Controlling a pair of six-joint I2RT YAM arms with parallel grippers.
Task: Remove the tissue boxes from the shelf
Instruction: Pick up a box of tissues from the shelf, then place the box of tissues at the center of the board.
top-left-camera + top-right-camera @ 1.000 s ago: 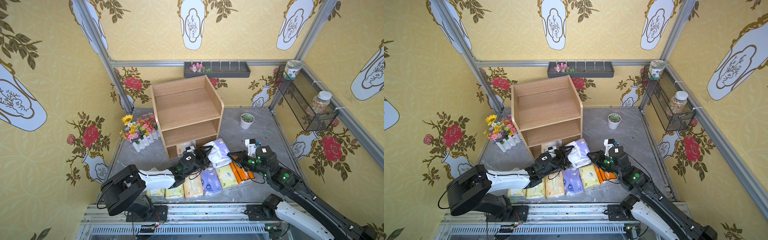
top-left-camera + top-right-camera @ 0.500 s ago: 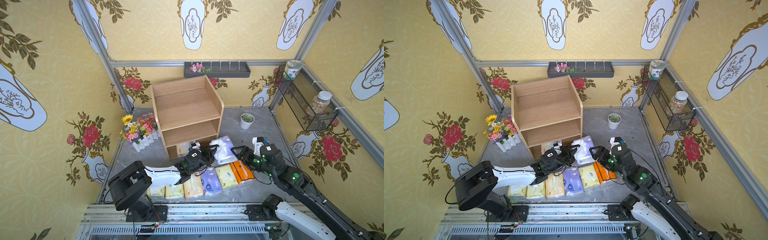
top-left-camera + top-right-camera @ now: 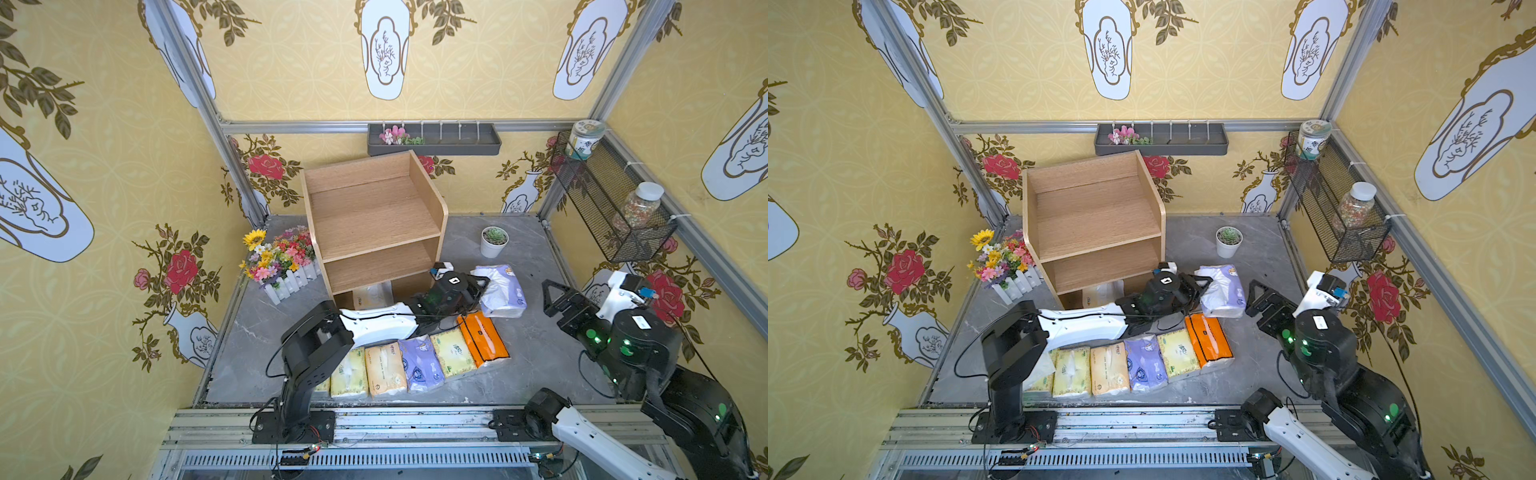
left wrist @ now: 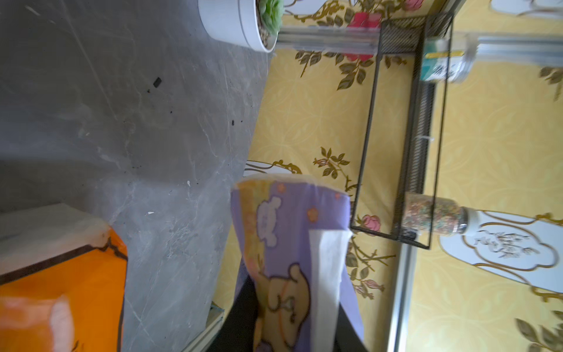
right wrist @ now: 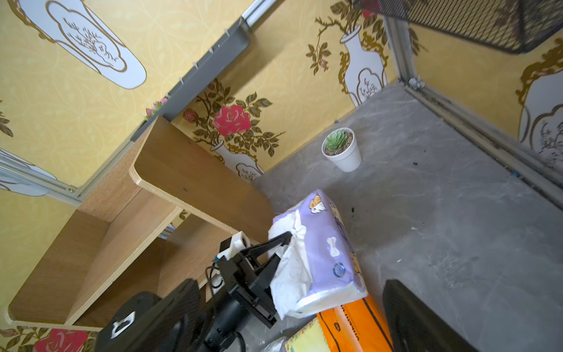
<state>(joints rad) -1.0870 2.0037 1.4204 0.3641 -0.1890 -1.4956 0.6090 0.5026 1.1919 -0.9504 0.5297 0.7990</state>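
Observation:
My left gripper is going to release the lavender tissue box on the grey table [image 3: 520, 335] [image 4: 167, 302], next to the orange tissue box.
The light-wood shelf [image 3: 374, 220] [image 3: 1096, 216] [image 5: 182, 183] has bare upper tiers. A cream tissue box [image 3: 372, 295] [image 3: 1100, 293] lies in its bottom tier. My left gripper [image 3: 478, 286] [image 3: 1200, 286] [image 5: 280, 243] [image 4: 292, 320] is shut on the tissue end of a lavender tissue box [image 3: 503, 291] [image 3: 1223, 291] [image 4: 289, 243] [image 5: 329, 243], just right of the shelf and behind the orange tissue box [image 3: 482, 338] [image 4: 61, 274] [image 5: 356, 323]. Off to the right my right gripper [image 3: 548, 297] [image 3: 1256, 297] stands open, holding nothing.
Several more tissue boxes lie in a row [image 3: 399, 365] [image 3: 1125, 368] along the front edge, left of the orange one. A potted succulent [image 3: 493, 241] [image 5: 341, 149] stands behind the lavender box. A flower box [image 3: 282, 259] sits left of the shelf, a wire basket [image 3: 611, 208] on the right wall.
The right gripper opened, let go of the lavender box and drew back to the right. The left gripper closed on that box and carried it rightward.

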